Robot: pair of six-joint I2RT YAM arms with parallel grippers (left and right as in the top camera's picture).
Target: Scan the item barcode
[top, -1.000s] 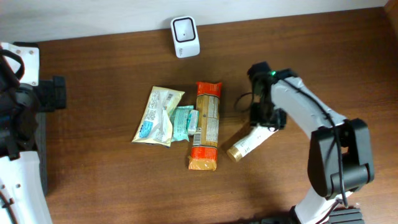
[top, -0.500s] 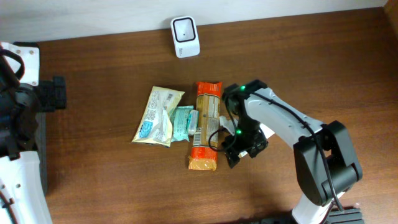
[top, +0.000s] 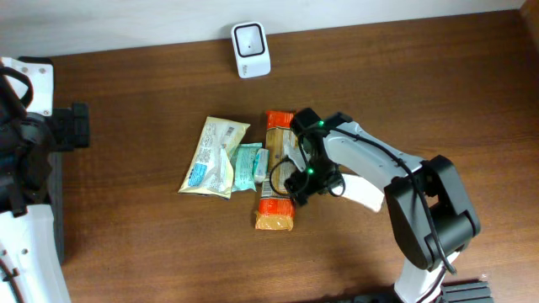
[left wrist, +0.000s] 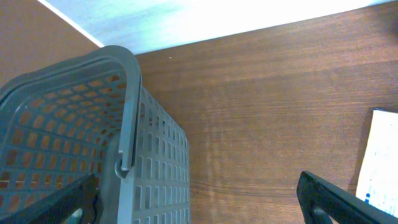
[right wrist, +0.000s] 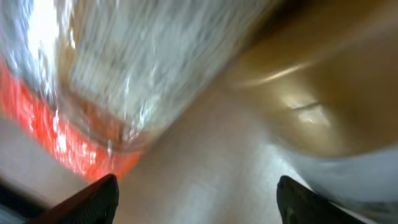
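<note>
Next, my right gripper backs away and takes the tube by its white body [top: 364, 192], because it is between the orange package and the tube's gold cap.
The white scanner [top: 251, 50] stands at the back of the table. Four items lie mid-table: a cream packet [top: 213, 156], a teal packet [top: 250, 167], a long orange package [top: 278, 168] and a white tube [top: 364, 193]. My right gripper [top: 301, 185] is low at the orange package's lower right side, with the tube's near end hidden beneath it. In the right wrist view its fingers stand wide apart and open [right wrist: 199, 202], the blurred orange package [right wrist: 68, 143] at left and the tube's gold cap [right wrist: 311, 106] at right. My left gripper [left wrist: 199, 202] is open and holds nothing.
A grey perforated basket [left wrist: 124, 155] sits under the left gripper at the table's left edge. The corner of a white packet [left wrist: 382, 155] shows at the right of the left wrist view. The left arm [top: 25, 143] stays at the far left.
My right gripper has swung left from the tube to the orange package. The tube now lies turned on the table. The left arm has not moved.
</note>
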